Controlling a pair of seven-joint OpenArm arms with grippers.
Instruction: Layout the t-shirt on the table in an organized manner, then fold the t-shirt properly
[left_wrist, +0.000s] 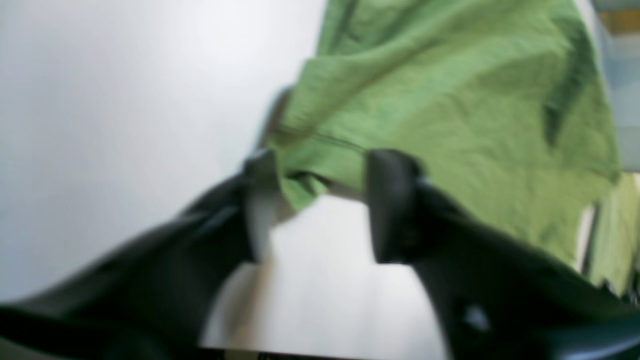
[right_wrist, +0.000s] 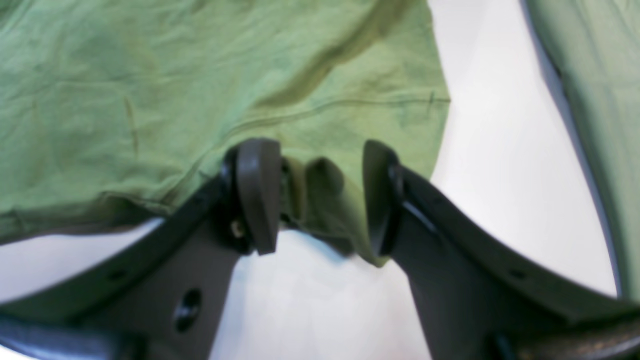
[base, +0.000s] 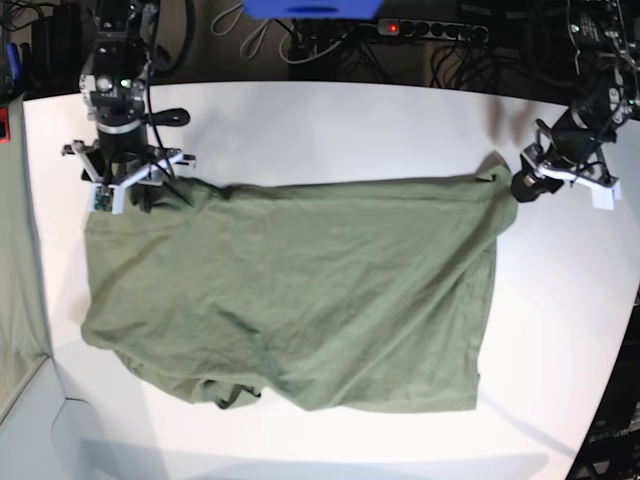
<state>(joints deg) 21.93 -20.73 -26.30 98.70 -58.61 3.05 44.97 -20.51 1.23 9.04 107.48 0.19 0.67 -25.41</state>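
Only the small flap at the t-shirt's corner is at my left gripper's fingers, so I will move further in and grip the thicker cloth (base: 493, 193) before I pull.
The olive-green t-shirt (base: 300, 300) lies spread on the white table (base: 350, 130), its straight edge toward the far side and a rumpled part at the near left. My left gripper (base: 525, 183) is at the shirt's far right corner. In the blurred left wrist view its jaws (left_wrist: 322, 165) stand apart with the shirt's corner (left_wrist: 450, 100) between the tips. My right gripper (base: 140, 190) is at the far left corner. In the right wrist view its jaws (right_wrist: 317, 165) stand apart with a loose bunch of the shirt (right_wrist: 150, 100) between the pads.
A greenish-grey cloth strip (base: 15, 280) hangs along the left edge and shows in the right wrist view (right_wrist: 600, 100). A power strip (base: 430, 28) and cables lie beyond the table's far edge. The table's curved edge (base: 610, 350) runs down the right.
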